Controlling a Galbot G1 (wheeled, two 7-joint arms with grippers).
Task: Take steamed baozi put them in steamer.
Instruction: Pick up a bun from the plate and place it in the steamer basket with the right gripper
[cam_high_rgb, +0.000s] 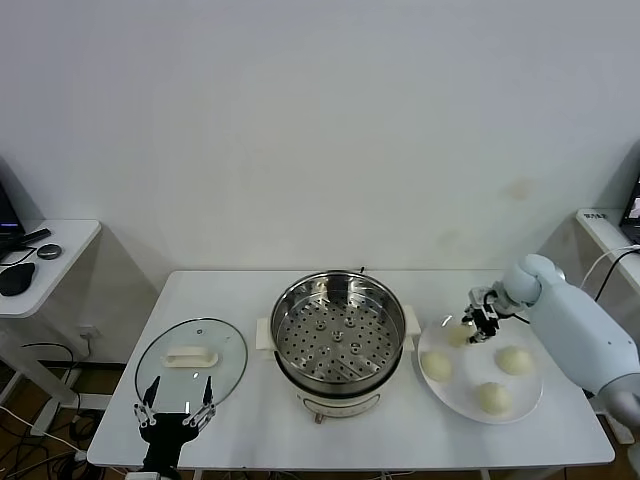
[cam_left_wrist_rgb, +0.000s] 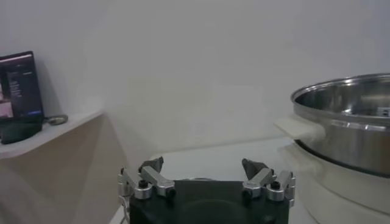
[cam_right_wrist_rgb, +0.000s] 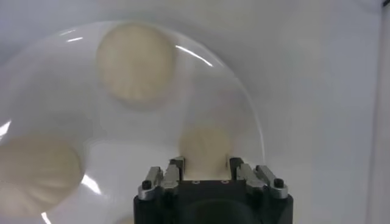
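Note:
My right gripper is going to release the baozi on the far part of the steamer's perforated tray (cam_high_rgb: 336, 306), close to the back rim. That baozi is still on the white plate.
The steamer (cam_high_rgb: 337, 343), a shiny steel pot with a perforated tray, stands empty mid-table; it also shows in the left wrist view (cam_left_wrist_rgb: 350, 125). A white plate (cam_high_rgb: 524, 398) to its right holds the steamed baozi: three buns (cam_high_rgb: 437, 366), (cam_high_rgb: 516, 360), (cam_high_rgb: 495, 397) lie loose. My right gripper (cam_high_rgb: 471, 327) is at the plate's far-left part, its fingers closed against both sides of the fourth baozi (cam_high_rgb: 457, 336). In the right wrist view that baozi (cam_right_wrist_rgb: 205, 145) fills the gap of the gripper (cam_right_wrist_rgb: 206, 164); two other buns (cam_right_wrist_rgb: 135, 61), (cam_right_wrist_rgb: 36, 173) lie beyond. My left gripper (cam_high_rgb: 176, 414) is open and empty.
A round glass lid (cam_high_rgb: 190, 359) with a white handle lies left of the steamer, just beyond the left gripper (cam_left_wrist_rgb: 207, 168). A side table (cam_high_rgb: 45, 262) with a mouse stands at far left. The table's front edge is close to the left gripper.

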